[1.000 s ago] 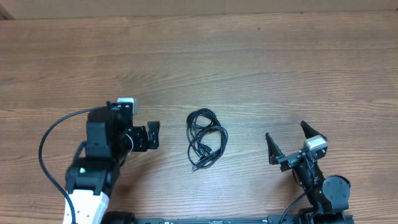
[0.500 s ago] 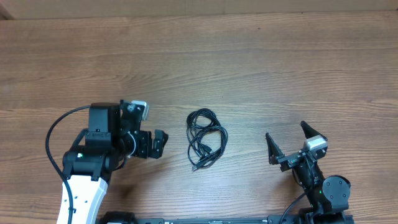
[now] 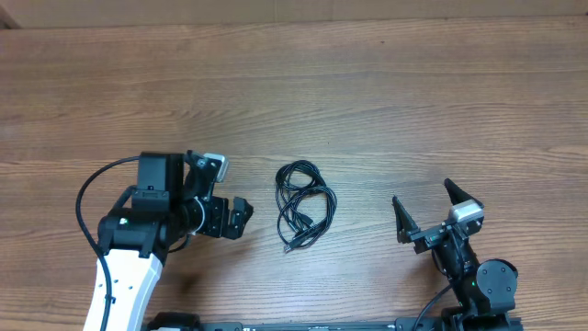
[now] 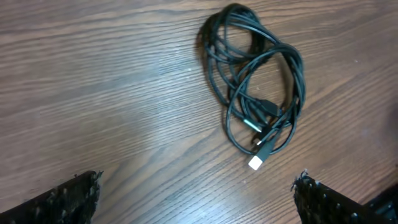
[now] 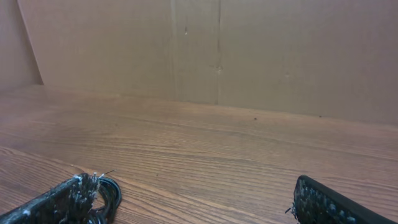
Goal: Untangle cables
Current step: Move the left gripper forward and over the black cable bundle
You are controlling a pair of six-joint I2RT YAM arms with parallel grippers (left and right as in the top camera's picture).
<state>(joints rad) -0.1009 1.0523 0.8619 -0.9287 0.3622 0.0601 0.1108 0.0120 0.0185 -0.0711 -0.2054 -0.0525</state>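
My left gripper grips the cables next at the far loops' side (image 3: 280, 187) (image 4: 210, 55) facing it, away from the white-tipped plug.
The cables (image 3: 303, 206) are thin black cords in one tangled bundle of loops on the wooden table, with a small white-tipped plug at the near end. In the left wrist view the cables (image 4: 256, 98) lie ahead of my fingers, plug end nearest. My left gripper (image 3: 237, 217) is open and empty, a short way left of the bundle; its fingertips (image 4: 199, 196) show wide apart. My right gripper (image 3: 427, 213) is open and empty, well right of the bundle. In the right wrist view (image 5: 193, 199) a bit of the cables (image 5: 111, 193) peeks past the left finger.
The wooden table (image 3: 386, 101) spreads far behind the bundle. A cardboard wall (image 5: 217, 50) stands at the table's far edge. The left arm's thick black cable (image 3: 87, 198) loops at the left side.
My left gripper has moved right toward the cable bundle and turned somewhat. The right arm and the cables have not moved.
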